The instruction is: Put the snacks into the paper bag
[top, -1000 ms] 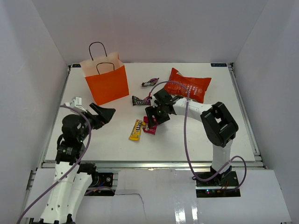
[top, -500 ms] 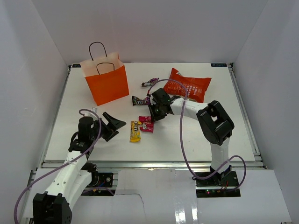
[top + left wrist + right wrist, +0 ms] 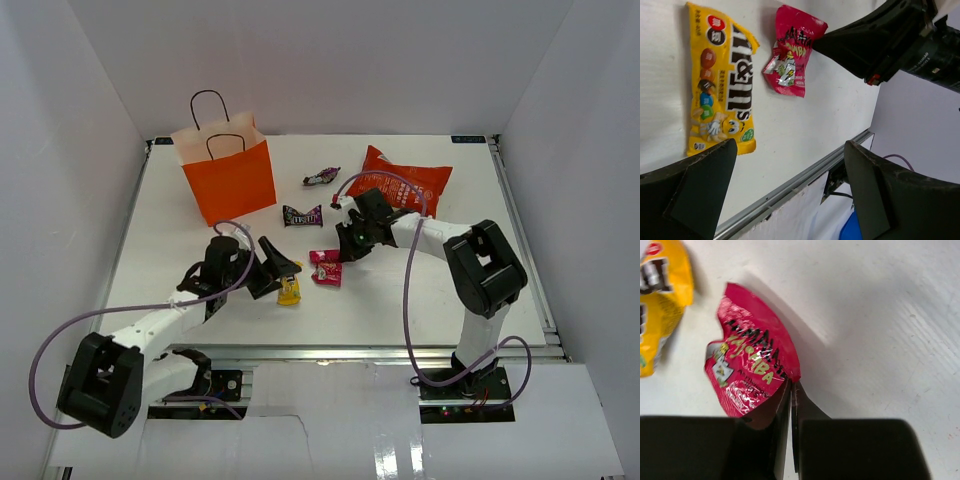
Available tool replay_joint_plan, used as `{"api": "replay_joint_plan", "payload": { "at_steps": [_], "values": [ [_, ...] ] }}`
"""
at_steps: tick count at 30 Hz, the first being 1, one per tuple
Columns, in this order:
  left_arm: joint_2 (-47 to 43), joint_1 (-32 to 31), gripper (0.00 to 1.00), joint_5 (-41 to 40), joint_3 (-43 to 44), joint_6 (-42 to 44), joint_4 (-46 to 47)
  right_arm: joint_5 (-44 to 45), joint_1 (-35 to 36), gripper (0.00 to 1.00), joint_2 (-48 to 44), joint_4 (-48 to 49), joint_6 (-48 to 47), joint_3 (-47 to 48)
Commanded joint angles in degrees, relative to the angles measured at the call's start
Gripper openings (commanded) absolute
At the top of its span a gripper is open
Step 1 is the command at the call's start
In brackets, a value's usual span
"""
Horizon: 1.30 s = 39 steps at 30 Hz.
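Note:
My left gripper needs to grab the pink packet's far corner [image 3: 314, 256] [image 3: 782, 13], on the side toward the yellow packet, while my right gripper holds the opposite side of the pink packet.
The orange paper bag [image 3: 228, 180] stands upright at the back left. The red chip bag [image 3: 405, 185] lies at the back right, with a dark purple packet [image 3: 302, 214] and a silver-purple packet [image 3: 321, 177] to its left. My right gripper [image 3: 345, 250] [image 3: 791, 382] is shut on the right corner of the pink packet [image 3: 326, 267] [image 3: 752, 367], whose edge is lifted off the table. My left gripper [image 3: 281, 274] [image 3: 790, 150] hangs open just left of the yellow packet [image 3: 289, 291] [image 3: 722, 85], with nothing between its fingers. The pink packet [image 3: 792, 60] also shows in the left wrist view.
White walls enclose the table [image 3: 420, 290] on three sides. A metal rail [image 3: 320, 348] runs along the near edge. The two arms reach toward each other near the table's middle, the right gripper's black body [image 3: 880, 45] close beyond the two packets.
My left arm swung right from near the bag to the yellow packet, staying open. My right gripper closed on the pink packet and shifted slightly right with it.

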Motion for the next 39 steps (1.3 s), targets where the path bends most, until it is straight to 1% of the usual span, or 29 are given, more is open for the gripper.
{"api": "replay_joint_plan", "payload": {
  "at_steps": [1, 2, 5, 6, 12, 16, 19, 20, 22, 23, 27, 29, 30, 34, 39],
  "values": [
    [4.1, -1.77, 0.98, -1.73, 5.9, 2.89, 3.92, -11.49, -0.73, 0.08, -4.84, 1.91, -8.93, -1.4],
    [6.55, -2.47, 0.98, -2.26, 8.17, 3.24, 4.01, -16.2, -1.17, 0.08, -5.37, 1.9, -10.85, -1.66],
    [10.42, -3.61, 0.98, -2.44, 11.7, 5.0, 4.8, -21.32, -2.66, 0.08, -6.96, 2.08, -11.66, -2.36],
    [13.13, -3.97, 0.98, -2.35, 13.8, 5.35, 5.07, -22.39, -3.01, 0.08, -7.13, 2.08, -12.01, -2.45],
    [21.58, -6.96, 0.97, -2.79, 19.0, 8.08, 5.51, -25.47, -5.21, 0.08, -8.71, 2.17, -12.19, -2.89],
    [23.27, -7.66, 0.95, -4.01, 20.41, 11.58, 5.42, -26.71, -6.35, 0.08, -10.21, 2.17, -13.06, -3.07],
    [22.83, -7.75, 0.95, -4.98, 20.77, 17.29, 5.77, -26.79, -6.71, 0.08, -10.56, 2.08, -13.68, -3.68],
    [22.57, -7.75, 0.95, -4.2, 20.5, 21.75, 6.55, -26.71, -6.71, 0.08, -10.56, 2.08, -14.12, -4.03],
    [22.22, -7.75, 0.95, -2.36, 19.98, 26.6, 8.49, -26.53, -6.97, 0.08, -10.3, 1.99, -14.39, -4.3],
    [22.22, -7.75, 0.96, -1.04, 20.06, 31.24, 8.76, -26.36, -7.14, 0.08, -10.21, 1.99, -14.74, -4.38],
    [23.97, -7.75, 0.98, 2.83, 21.82, 40.48, 9.11, -25.92, -7.67, 0.08, -9.6, 1.82, -15.44, -4.56],
    [25.29, -7.75, 0.98, 4.5, 23.13, 42.7, 9.46, -25.39, -7.76, 0.08, -9.42, 1.73, -15.79, -4.56],
    [26.86, -7.75, 0.98, 6.86, 23.57, 45.41, 9.81, -25.3, -7.94, 0.08, -9.25, 1.64, -16.23, -4.47],
    [30.12, -7.66, 0.98, 10.48, 24.98, 53.14, 9.9, -25.04, -8.2, 0.08, -9.07, 1.55, -17.02, -4.39],
    [32.93, -7.22, 0.98, 12.15, 26.21, 56.5, 10.34, -25.3, -8.29, 0.08, -8.54, 1.11, -17.73, -3.95]
  ]
}}
